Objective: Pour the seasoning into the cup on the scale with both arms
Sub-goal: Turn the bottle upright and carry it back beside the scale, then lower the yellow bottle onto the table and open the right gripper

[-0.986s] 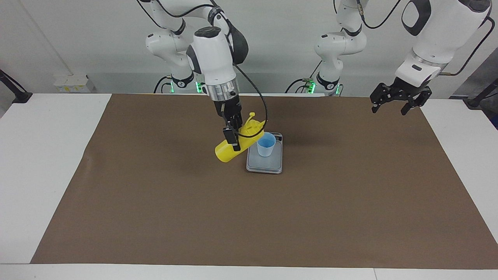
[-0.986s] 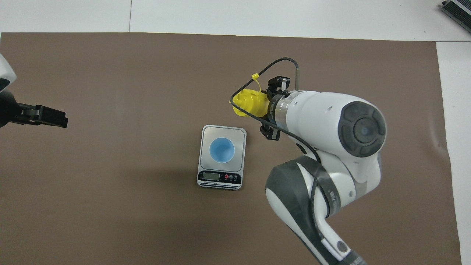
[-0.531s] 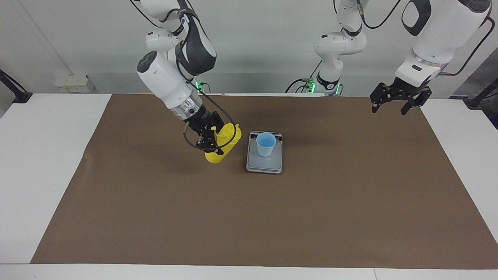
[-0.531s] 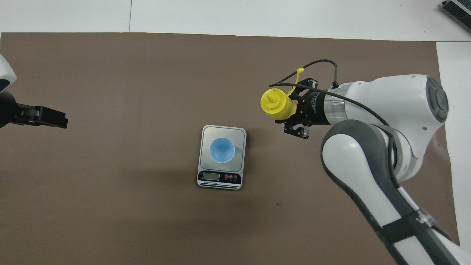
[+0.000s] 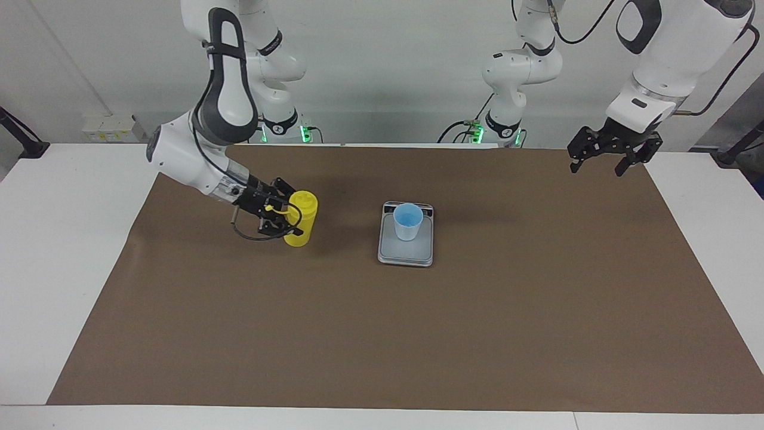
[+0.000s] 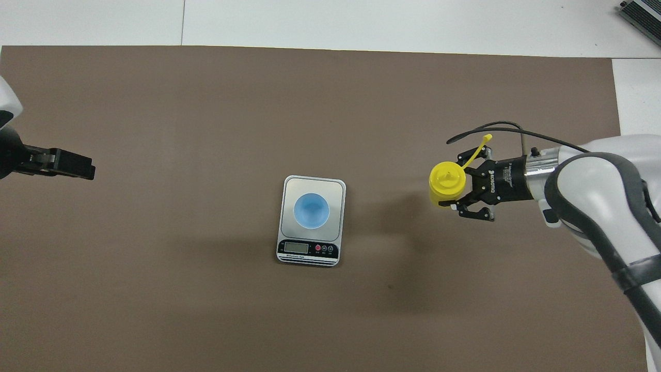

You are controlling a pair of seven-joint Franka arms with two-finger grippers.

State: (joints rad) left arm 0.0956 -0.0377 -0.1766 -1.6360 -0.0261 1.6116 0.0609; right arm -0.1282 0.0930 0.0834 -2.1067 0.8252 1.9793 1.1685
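Note:
My right gripper has the yellow bottle. It will set the bottle down about midway (image 6: 507, 227) between the scale and that gripper's mat edge.
The seasoning, a yellow squeeze bottle (image 5: 300, 220) (image 6: 445, 182), is held upright in the air with its base clear of the brown mat, toward the right arm's end of the table. Its small cap hangs loose on its tether. My right gripper (image 5: 291, 218) (image 6: 455, 183) comes in level from the side and is shut on the bottle's body. The light blue cup (image 5: 408, 221) (image 6: 311, 210) stands upright on the grey scale (image 5: 406, 252) (image 6: 336, 188) at the middle of the mat, well apart from the bottle. My left gripper (image 5: 597, 169) (image 6: 85, 169) waits open in the air over the mat's edge at the left arm's end.
A brown mat (image 5: 382, 334) (image 6: 206, 103) covers most of the white table (image 5: 65, 239). The scale's dark display strip (image 6: 308, 250) faces the robots. Both arm bases (image 5: 280, 128) stand along the table edge nearest the robots.
My right arm has swung the bottle away from the cup toward its own end of the table and turned it from tilted to upright. The left arm has not moved.

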